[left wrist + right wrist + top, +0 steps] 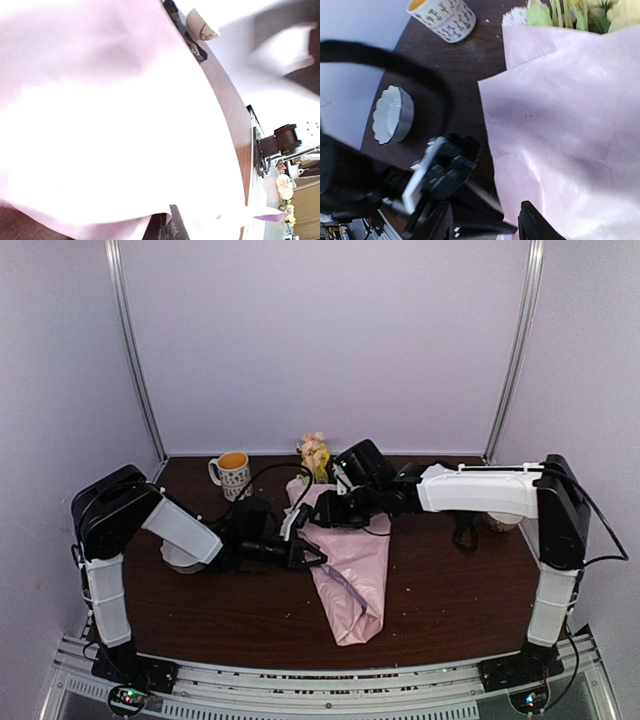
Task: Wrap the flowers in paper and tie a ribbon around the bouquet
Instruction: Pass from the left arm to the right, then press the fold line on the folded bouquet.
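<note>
The pink paper's loose edge slants open below my left gripper, so I should take the paper's narrow end [358,630] with my right gripper and pull it across.
The bouquet lies in the middle of the table as a long pink paper [352,570] cone, its narrow end toward the arms. The flowers [315,452] stick out at the far end, with green stems and yellow blooms [570,12] in the right wrist view. My left gripper [316,558] is at the cone's left edge, shut on a fold of the paper [125,125], which fills its view. My right gripper [484,222] hovers open over the same left edge, a little farther back, with the paper's border [560,140] between its fingers. I cannot make out the ribbon.
A patterned mug [232,473] with an orange inside stands at the back left. A white scalloped dish [392,120] sits by the left arm. A pale cup [500,523] and a black loop [464,532], cable or not I cannot tell, lie under the right arm.
</note>
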You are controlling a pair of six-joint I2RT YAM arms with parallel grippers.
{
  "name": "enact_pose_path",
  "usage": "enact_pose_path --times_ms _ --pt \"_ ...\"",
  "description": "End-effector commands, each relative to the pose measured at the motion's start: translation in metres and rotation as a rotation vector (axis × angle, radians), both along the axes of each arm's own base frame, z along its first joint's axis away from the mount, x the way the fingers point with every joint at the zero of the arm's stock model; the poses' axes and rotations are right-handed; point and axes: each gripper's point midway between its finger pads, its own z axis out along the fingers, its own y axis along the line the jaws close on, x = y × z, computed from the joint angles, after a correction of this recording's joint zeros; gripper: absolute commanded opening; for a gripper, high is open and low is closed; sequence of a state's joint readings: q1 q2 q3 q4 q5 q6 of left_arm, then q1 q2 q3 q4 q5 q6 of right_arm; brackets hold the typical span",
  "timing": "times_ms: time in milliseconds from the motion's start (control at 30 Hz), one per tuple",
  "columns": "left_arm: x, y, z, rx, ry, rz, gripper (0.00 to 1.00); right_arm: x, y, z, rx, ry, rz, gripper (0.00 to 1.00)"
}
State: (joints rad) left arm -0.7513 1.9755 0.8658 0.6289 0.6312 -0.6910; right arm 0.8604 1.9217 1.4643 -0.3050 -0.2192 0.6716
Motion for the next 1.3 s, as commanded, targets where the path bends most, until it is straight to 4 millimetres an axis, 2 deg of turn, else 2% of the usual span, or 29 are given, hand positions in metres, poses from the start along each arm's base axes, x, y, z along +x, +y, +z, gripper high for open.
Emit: enact_pose_path --times_ms 0,67,200,300,400,500,567,667,800,833,933,967,1067,1267 --pt "0.004 0.002 -0.011 -0.004 0.000 0.002 0.00 -0.030 -0.038 0.048 -0.033 -0.119 0.031 0.47" --pt "0.004 0.003 -0.015 -0.003 0.009 0.004 0.00 -0.053 -0.060 0.045 -0.076 -0.141 0.037 0.48" --pt "0.005 0.005 -0.021 -0.003 0.018 0.002 0.00 -0.111 -0.099 0.010 -0.212 -0.141 0.066 0.48" --pt "0.004 0.006 -0.027 0.007 0.021 -0.001 0.00 -0.153 -0.101 -0.007 -0.230 -0.121 0.151 0.47" --pt "0.005 0.008 -0.031 0.013 0.025 0.001 0.00 -0.178 -0.096 -0.018 -0.255 -0.121 0.239 0.51" --pt "0.004 0.009 -0.033 0.018 0.029 0.003 0.00 -0.189 -0.088 -0.027 -0.274 -0.114 0.292 0.57" --pt "0.003 0.009 -0.033 0.016 0.032 0.003 0.00 -0.186 -0.086 -0.032 -0.306 -0.119 0.291 0.57" --pt "0.002 0.010 -0.034 0.013 0.038 0.008 0.00 -0.178 -0.085 -0.040 -0.382 -0.145 0.278 0.53" --pt "0.003 0.012 -0.034 0.014 0.035 0.010 0.00 -0.179 -0.081 -0.052 -0.467 -0.155 0.314 0.46" --pt "0.002 0.012 -0.035 0.016 0.035 0.009 0.00 -0.180 -0.081 -0.055 -0.488 -0.158 0.321 0.42" --pt "0.003 0.013 -0.037 0.025 0.035 0.012 0.00 -0.187 -0.073 -0.053 -0.517 -0.187 0.346 0.12" --pt "0.003 0.014 -0.038 0.027 0.035 0.015 0.00 -0.191 -0.067 -0.050 -0.517 -0.205 0.360 0.06" --pt "0.006 0.015 -0.041 0.033 0.036 0.023 0.00 -0.210 -0.054 -0.051 -0.547 -0.255 0.418 0.00" --pt "0.009 0.018 -0.050 0.051 0.047 0.032 0.00 -0.251 -0.048 -0.097 -0.705 -0.214 0.571 0.00"
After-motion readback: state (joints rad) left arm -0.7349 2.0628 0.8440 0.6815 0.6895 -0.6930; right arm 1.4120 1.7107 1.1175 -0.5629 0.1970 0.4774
